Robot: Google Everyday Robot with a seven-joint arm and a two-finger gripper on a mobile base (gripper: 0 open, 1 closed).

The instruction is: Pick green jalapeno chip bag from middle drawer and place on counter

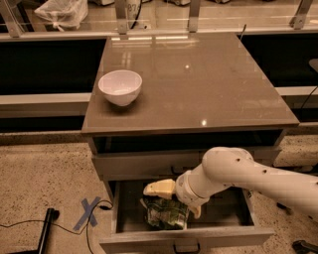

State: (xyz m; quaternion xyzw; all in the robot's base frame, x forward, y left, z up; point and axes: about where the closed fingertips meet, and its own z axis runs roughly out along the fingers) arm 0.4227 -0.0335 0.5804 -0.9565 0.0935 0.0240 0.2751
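Observation:
Next, I move my gripper to the green jalapeno chip bag in the open drawer and close it on the bag's end [182, 212] nearest the white arm.
The green jalapeno chip bag [165, 214] lies crumpled in the open middle drawer [124, 213], near its front left of middle. My gripper [171, 198] comes in from the right on a white arm and sits right over the bag; one cream finger [159, 188] points left above it and another shows at the bag's right side. The fingers are open over the bag's top. The glossy counter [208, 84] is above the drawers.
A white bowl [120, 87] stands on the counter's left side. A closed drawer front [139, 166] is just above the open drawer. A blue tape cross [88, 213] and a black cable lie on the floor at left. A plastic bag [63, 12] sits behind the railing.

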